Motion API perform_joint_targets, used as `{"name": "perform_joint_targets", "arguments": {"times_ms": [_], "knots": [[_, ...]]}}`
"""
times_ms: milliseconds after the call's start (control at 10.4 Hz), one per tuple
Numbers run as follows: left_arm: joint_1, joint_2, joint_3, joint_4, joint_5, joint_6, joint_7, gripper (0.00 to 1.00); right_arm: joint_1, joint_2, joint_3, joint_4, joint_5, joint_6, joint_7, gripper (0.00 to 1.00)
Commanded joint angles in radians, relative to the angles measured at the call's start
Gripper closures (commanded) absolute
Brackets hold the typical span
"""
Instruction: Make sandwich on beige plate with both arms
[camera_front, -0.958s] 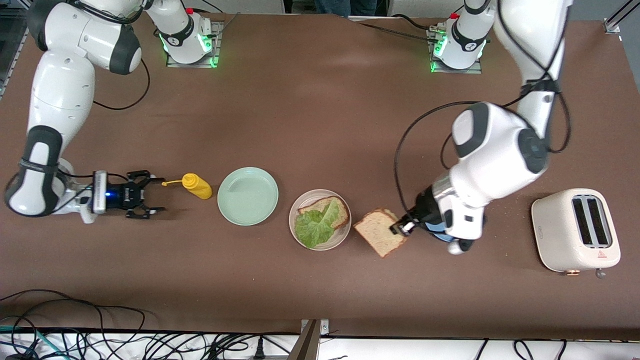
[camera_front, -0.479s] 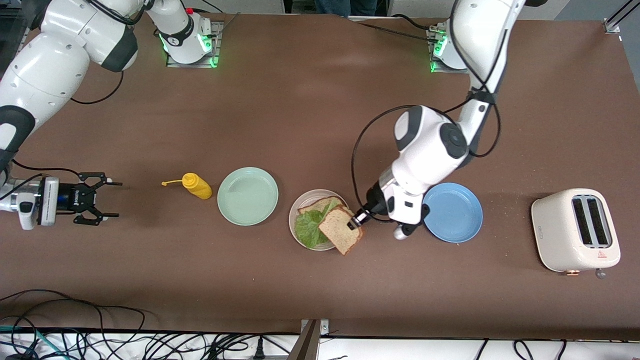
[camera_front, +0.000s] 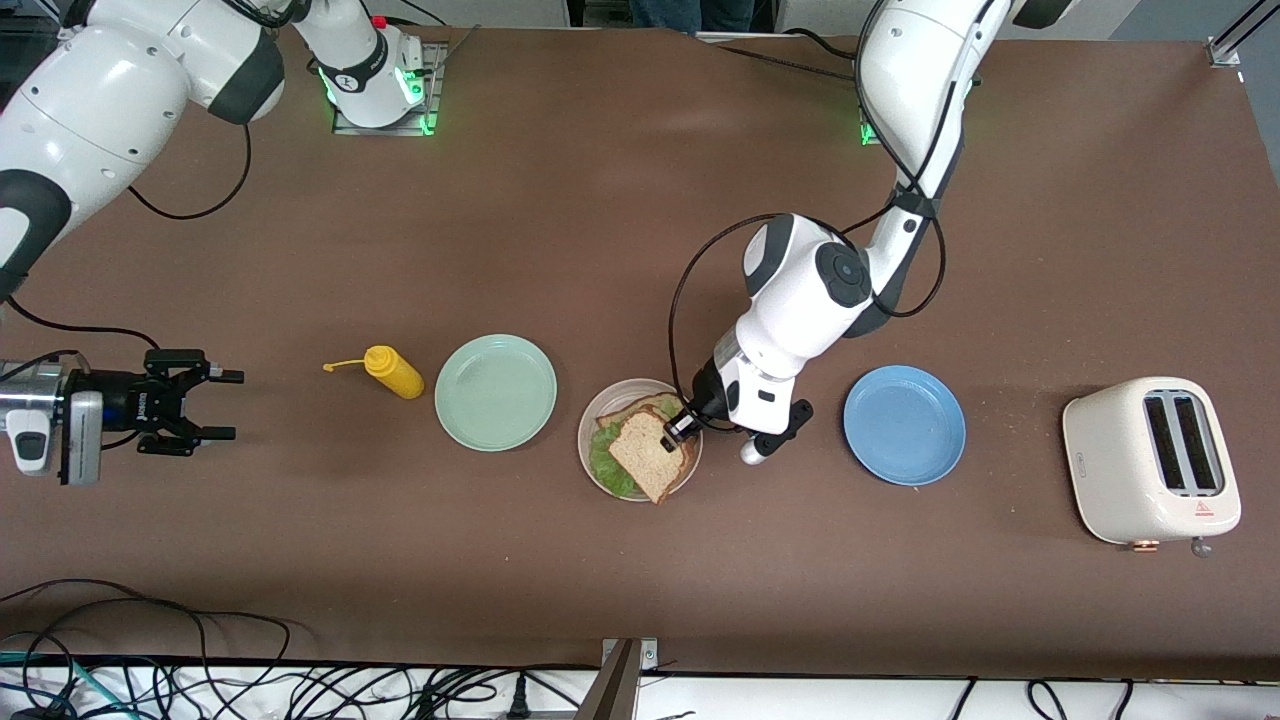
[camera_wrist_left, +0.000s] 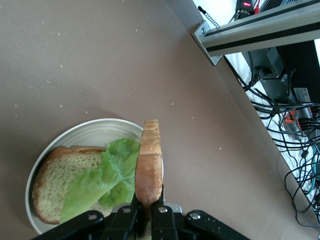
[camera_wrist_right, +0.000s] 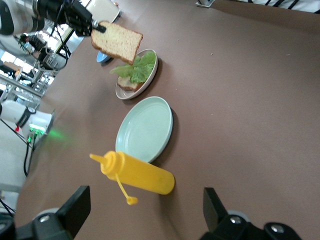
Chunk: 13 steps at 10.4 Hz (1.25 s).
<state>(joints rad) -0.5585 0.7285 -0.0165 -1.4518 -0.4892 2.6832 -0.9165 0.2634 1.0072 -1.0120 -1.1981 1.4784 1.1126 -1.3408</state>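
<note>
My left gripper will release the second bread slice on the green lettuce leaf (camera_front: 644, 448) (camera_wrist_left: 116, 181), leaning over the lower slice.
The beige plate (camera_front: 593, 420) holds a bread slice (camera_front: 660, 406) with a ruffled green lettuce leaf (camera_front: 603, 463) on it. My left gripper (camera_front: 680, 427) is shut on a second bread slice (camera_front: 645, 455) and holds it just over the lettuce and plate. In the left wrist view the held slice (camera_wrist_left: 149, 162) stands edge-on over the plate (camera_wrist_left: 90, 131), beside the lettuce (camera_wrist_left: 97, 179) and lower slice (camera_wrist_left: 50, 175). My right gripper (camera_front: 222, 404) is open and empty, high over the table at the right arm's end, and waits there. The right wrist view shows the held slice (camera_wrist_right: 116, 42) over the plate (camera_wrist_right: 135, 93).
A yellow mustard bottle (camera_front: 392, 371) lies beside the mint green plate (camera_front: 496, 391). A blue plate (camera_front: 904, 424) and a white toaster (camera_front: 1152, 461) sit toward the left arm's end. Cables hang along the table edge nearest the camera.
My left gripper has carried the bread slice from beside the plate to over the lettuce. My right gripper has drawn back from the mustard bottle toward the table's end.
</note>
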Motion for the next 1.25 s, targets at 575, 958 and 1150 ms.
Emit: {"name": "perform_joint_targets", "arguments": {"times_ms": [575, 958, 1150], "knots": [[-0.044, 0.032, 0.013, -0.001, -0.037, 0.041, 0.008, 0.91, 0.168, -0.119, -0.165, 0.032, -0.139, -0.048, 0.378, 0.00], [-0.035, 0.032, 0.015, -0.001, -0.038, 0.038, 0.008, 0.46, 0.038, -0.378, 0.291, 0.029, -0.574, 0.149, 0.592, 0.00], [-0.034, 0.032, 0.015, -0.001, -0.037, 0.037, 0.010, 0.28, -0.028, -0.487, 0.477, 0.023, -0.798, 0.191, 0.780, 0.00]]}}
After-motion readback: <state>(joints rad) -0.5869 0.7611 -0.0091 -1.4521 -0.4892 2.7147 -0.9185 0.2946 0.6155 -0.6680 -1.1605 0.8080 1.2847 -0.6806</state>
